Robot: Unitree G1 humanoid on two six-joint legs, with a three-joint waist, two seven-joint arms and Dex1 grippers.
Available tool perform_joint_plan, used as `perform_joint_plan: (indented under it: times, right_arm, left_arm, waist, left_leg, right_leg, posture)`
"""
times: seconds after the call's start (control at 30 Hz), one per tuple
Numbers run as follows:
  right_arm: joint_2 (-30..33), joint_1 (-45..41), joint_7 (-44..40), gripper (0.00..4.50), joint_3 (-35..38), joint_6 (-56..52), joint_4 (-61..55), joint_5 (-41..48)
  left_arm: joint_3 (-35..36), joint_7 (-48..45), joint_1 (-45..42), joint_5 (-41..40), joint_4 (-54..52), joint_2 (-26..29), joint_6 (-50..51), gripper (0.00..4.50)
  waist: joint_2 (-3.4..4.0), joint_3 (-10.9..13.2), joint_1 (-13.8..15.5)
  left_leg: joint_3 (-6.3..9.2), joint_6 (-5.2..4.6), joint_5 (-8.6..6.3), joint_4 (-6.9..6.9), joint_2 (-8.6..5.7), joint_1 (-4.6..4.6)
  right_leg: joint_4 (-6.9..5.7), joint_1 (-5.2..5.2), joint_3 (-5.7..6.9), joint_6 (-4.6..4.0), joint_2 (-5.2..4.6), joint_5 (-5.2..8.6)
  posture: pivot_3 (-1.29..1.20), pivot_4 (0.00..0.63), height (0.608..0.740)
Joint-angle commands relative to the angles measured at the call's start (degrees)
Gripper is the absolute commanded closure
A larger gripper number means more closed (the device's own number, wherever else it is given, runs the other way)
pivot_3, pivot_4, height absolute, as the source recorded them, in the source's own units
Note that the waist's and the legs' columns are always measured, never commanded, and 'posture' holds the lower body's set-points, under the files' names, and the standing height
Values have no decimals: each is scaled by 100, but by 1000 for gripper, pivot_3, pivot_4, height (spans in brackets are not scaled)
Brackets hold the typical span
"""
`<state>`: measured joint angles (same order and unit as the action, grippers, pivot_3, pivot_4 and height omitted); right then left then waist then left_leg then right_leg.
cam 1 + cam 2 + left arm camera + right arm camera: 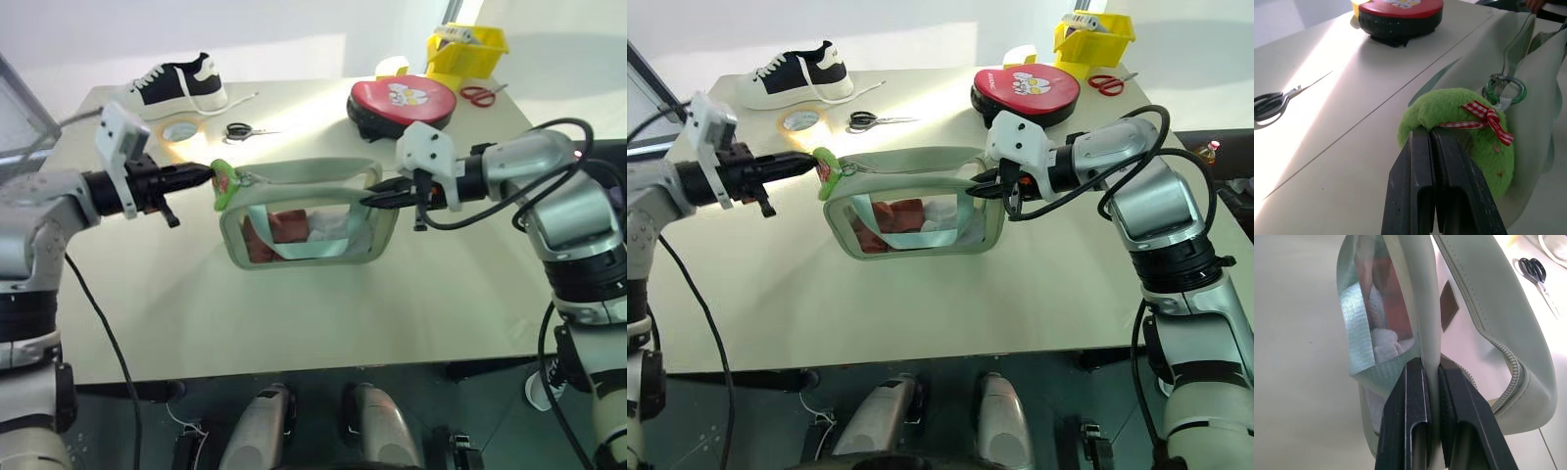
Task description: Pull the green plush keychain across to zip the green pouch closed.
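Observation:
The keychain hangs past the pouch's end, so next I lay it on top with my left gripper and pinch that end (231, 212) before my right gripper pulls the keychain.
The green pouch (312, 257) is stretched between my two grippers over the middle of the table, its clear window facing me and red and white contents showing inside. Its top zipper (1508, 364) gapes open. The green plush keychain (224, 182), fuzzy with a red checked bow, hangs from a ring at the pouch's left end. My left gripper (208, 173) is shut on the keychain (1469, 122), pinching its edge. My right gripper (370, 199) is shut on the pouch's right end, with the pale fabric (1425, 308) squeezed between its fingers.
At the back of the table lie a black-and-white shoe (181, 83), a tape roll (179, 130), black scissors (240, 130), a red round case (402, 103), a yellow bin (465, 49) and red scissors (480, 94). Bare tabletop (294, 323) lies in front of the pouch.

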<state>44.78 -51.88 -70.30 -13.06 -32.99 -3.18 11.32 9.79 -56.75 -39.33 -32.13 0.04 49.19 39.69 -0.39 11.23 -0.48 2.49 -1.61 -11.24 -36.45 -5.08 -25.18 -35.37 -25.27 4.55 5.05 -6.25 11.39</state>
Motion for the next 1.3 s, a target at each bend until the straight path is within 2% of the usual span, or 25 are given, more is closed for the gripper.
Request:
perform_joint_plan:
  times: [0.03, 0.2, 0.33, 0.43, 0.6, 0.77, 0.9, 1.0, 1.17, 1.23, 1.3]
  right_arm:
    - [-32, -45, 62, 4500, 68, 42, -132, 8]
    - [-98, -39, 122, 4500, 54, 63, -102, -14]
    - [-102, -13, 147, 4500, 71, 52, -122, -28]
    - [-87, 19, 166, 4500, 88, 56, -111, -40]
    - [-85, 41, 196, 4500, 83, 57, -102, -44]
    - [-75, 71, 214, 4500, 85, 98, -77, -59]
    - [-83, 73, 239, 4500, 78, 128, -51, -71]
    - [-134, 51, 270, 4500, 52, 130, -37, -85]
    - [-145, 31, 259, 4500, 41, 123, -48, -98]
    - [-141, 28, 256, 4500, 39, 106, -73, -95]
    - [-142, 31, 258, 4500, 37, 87, -100, -92]
  left_arm:
    - [-63, -7, -704, 22, 19, -19, -122, 4420]
    - [-875, -216, -869, 369, -259, -419, -370, 4420]
    - [-1105, -299, -822, 624, -201, -443, -595, 4420]
    - [-1044, -389, -890, 653, -71, -400, -637, 3571]
    - [-853, -486, -1221, 744, 130, -80, -602, 1074]
    - [-535, -887, -1212, 601, 130, 660, -380, 1074]
    - [-286, -1306, -117, 112, -875, 1102, 62, 1074]
    - [-329, -955, 580, 145, -1323, 851, 26, 1074]
    - [-509, -619, 791, 325, -1402, 525, -129, 1074]
    - [-595, -274, 569, 554, -1078, 286, -287, 1605]
    - [-656, -112, 428, 714, -851, 157, -378, 2351]
  waist:
    - [-3, 0, 3]
    - [-2, -1, -2]
    - [-4, 0, -30]
    - [-3, 0, -15]
    - [-4, 1, -13]
    - [-4, 1, -28]
    - [-2, 0, -31]
    - [-4, -1, 4]
    - [-7, -1, 1]
    - [-6, -2, 3]
    - [-8, -2, 7]
  left_leg:
    - [1, 0, 0, -3, 0, 0]
    - [-2, -2, 0, -3, -2, 8]
    - [-6, -3, 0, -4, 1, 7]
    - [-7, -3, 0, -3, 3, 8]
    - [-6, -4, 0, -10, 2, 7]
    - [-7, -4, -1, -8, 2, 8]
    - [-9, -7, -3, -7, 2, 8]
    - [-9, -7, -4, -3, 1, 15]
    - [-8, 4, -8, -12, 3, 15]
    - [-9, 7, -10, -12, 3, 15]
    - [-9, -4, -3, -12, 3, 15]
  right_leg:
    - [0, 1, 1, 0, 0, 0]
    - [-1, 12, 0, 1, 0, 0]
    - [-7, 6, -6, 0, 5, -1]
    - [-10, 4, -7, -1, 5, 0]
    - [-10, 7, -7, 0, 5, 0]
    - [-12, 3, -7, 0, 6, 0]
    - [-10, 3, -9, 1, 4, 1]
    - [-7, 10, -13, -1, -2, 1]
    - [-5, 15, -13, -8, 0, 0]
    - [-6, 15, -13, -7, 0, -1]
    - [-8, 13, -12, -5, 3, -3]
  posture:
    - [0, 150, 740]
    - [0, 150, 740]
    - [0, 150, 740]
    - [0, 150, 740]
    - [0, 150, 740]
    - [0, 150, 740]
    - [0, 150, 740]
    - [0, 150, 740]
    - [0, 150, 740]
    - [0, 150, 740]
    - [0, 150, 740]
